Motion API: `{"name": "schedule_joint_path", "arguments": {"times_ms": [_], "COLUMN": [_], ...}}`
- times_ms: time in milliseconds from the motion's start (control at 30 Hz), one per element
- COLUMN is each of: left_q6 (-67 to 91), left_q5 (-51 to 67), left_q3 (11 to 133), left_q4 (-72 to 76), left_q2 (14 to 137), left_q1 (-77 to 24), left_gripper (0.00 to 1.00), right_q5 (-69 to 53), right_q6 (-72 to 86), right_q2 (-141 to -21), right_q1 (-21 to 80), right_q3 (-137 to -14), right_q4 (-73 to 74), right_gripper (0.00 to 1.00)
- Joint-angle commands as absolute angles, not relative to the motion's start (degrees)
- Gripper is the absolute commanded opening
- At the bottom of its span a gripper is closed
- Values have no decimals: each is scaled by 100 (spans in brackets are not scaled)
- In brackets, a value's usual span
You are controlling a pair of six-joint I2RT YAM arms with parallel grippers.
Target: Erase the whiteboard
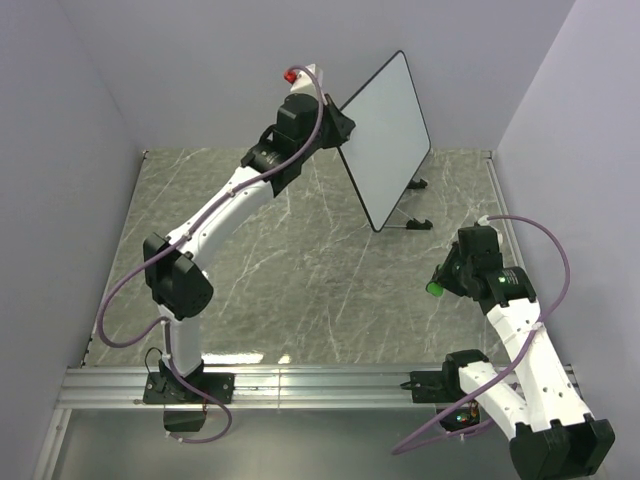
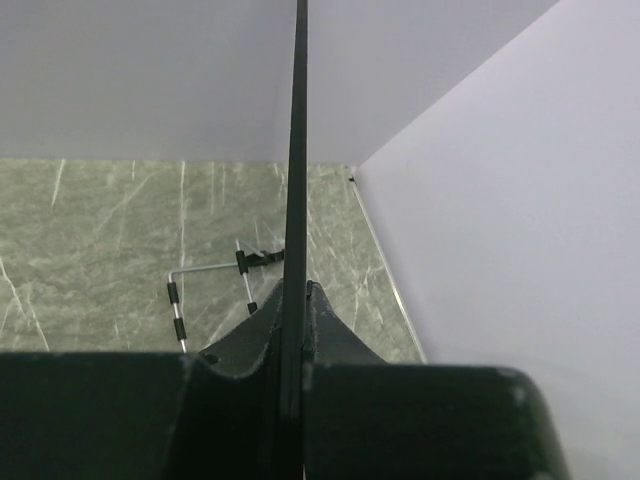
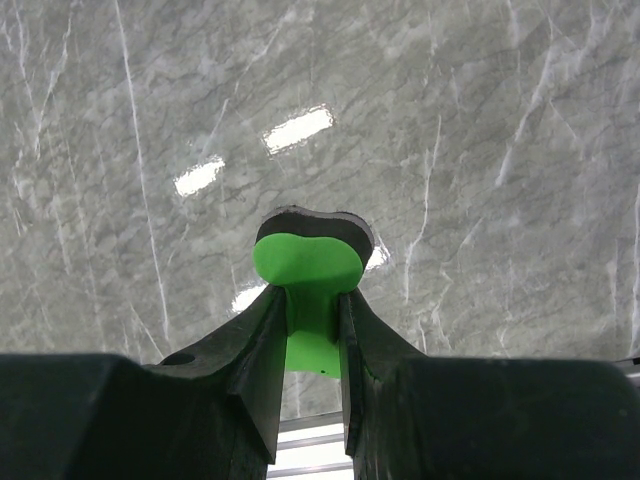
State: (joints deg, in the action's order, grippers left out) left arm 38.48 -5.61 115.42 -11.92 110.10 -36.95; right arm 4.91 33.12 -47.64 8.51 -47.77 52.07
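Next, my left gripper lets go of the whiteboard on the wire stand with black feet [image 1: 390, 184] [image 2: 207, 300], with the whiteboard's white side tilted up.
The whiteboard [image 1: 385, 125] is held up off the table, tilted, at the back right, its white face plain. My left gripper [image 1: 338, 127] is shut on its left black rim. In the left wrist view the board shows edge-on as a thin black strip [image 2: 296, 200] running up from between my fingers [image 2: 330, 330]. My right gripper [image 1: 440, 280] is shut on the green eraser [image 1: 435, 288], low over the table's right side, well apart from the board. In the right wrist view the eraser [image 3: 308, 270] has a green body and a dark pad, pinched at its narrow waist.
A wire stand with black feet [image 1: 412, 222] lies on the marble table below the board, also in the left wrist view [image 2: 205, 285]. Grey walls close in the back and both sides. A metal rail [image 1: 300, 380] runs along the near edge.
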Motion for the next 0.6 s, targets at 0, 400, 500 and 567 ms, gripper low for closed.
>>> {"name": "schedule_joint_path", "arguments": {"times_ms": [0, 400, 500, 567], "left_q6": [3999, 3640, 3691, 3787], "left_q5": [-888, -2118, -2040, -1978], "left_q3": [12077, 11654, 11742, 11664], "left_q4": [317, 18, -123, -70], "left_q2": [10362, 10345, 10459, 10477], "left_q1": [-3656, -4121, -4157, -4166], "left_gripper": [0, 0, 0, 0], "right_q5": [545, 527, 536, 536], "right_q6": [3234, 3217, 3199, 3199], "right_q2": [-4676, -4649, -4623, -4623], "right_q1": [931, 1063, 1090, 1116], "right_q3": [-4878, -4887, -4904, -4904], "right_q4": [5124, 5133, 5150, 5159], "right_gripper": [0, 0, 0, 0]}}
